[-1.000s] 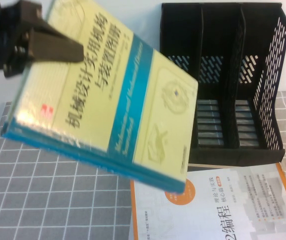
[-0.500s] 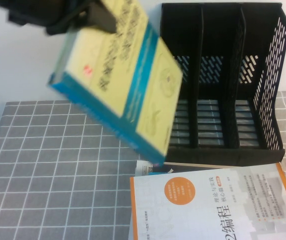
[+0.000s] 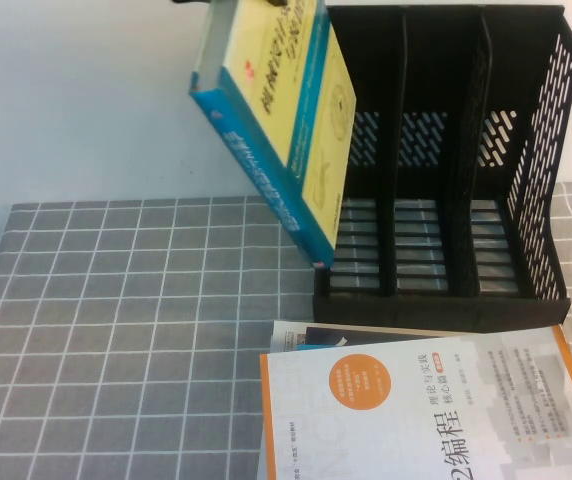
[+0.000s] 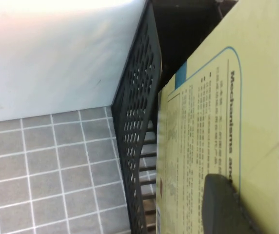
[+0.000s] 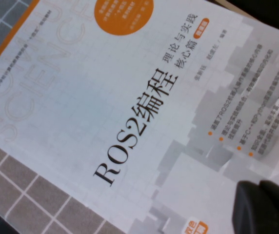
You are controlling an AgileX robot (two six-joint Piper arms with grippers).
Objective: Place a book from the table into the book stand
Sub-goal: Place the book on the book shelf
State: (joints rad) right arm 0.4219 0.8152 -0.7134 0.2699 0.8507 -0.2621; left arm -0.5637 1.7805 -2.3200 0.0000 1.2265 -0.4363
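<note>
The robot's left gripper will release the pale yellow-green book in the stand's end slot (image 3: 337,291) (image 4: 150,215) next to the bare grid cloth.
The pale yellow-green book (image 3: 284,110) with its blue spine hangs tilted in the air, its lower corner just in front of the left slot of the black book stand (image 3: 446,170). My left gripper (image 4: 227,207) is shut on the book's upper part; one dark finger (image 4: 220,204) presses the cover (image 4: 212,112), the other is hidden behind it. The stand's mesh side (image 4: 137,122) is right beside the book. In the high view the left gripper is above the top edge. My right gripper (image 5: 269,207) hovers shut over the white book (image 5: 129,112), holding nothing.
The white book with orange edge (image 3: 426,410) lies on the grid cloth (image 3: 116,330) in front of the stand, with another book's corner (image 3: 301,335) showing under it. A pale wall stands behind the table.
The book has swung from a flatter tilt to a steeper one and moved up and right toward the stand's left slot. The left gripper has passed out of the high view's top.
</note>
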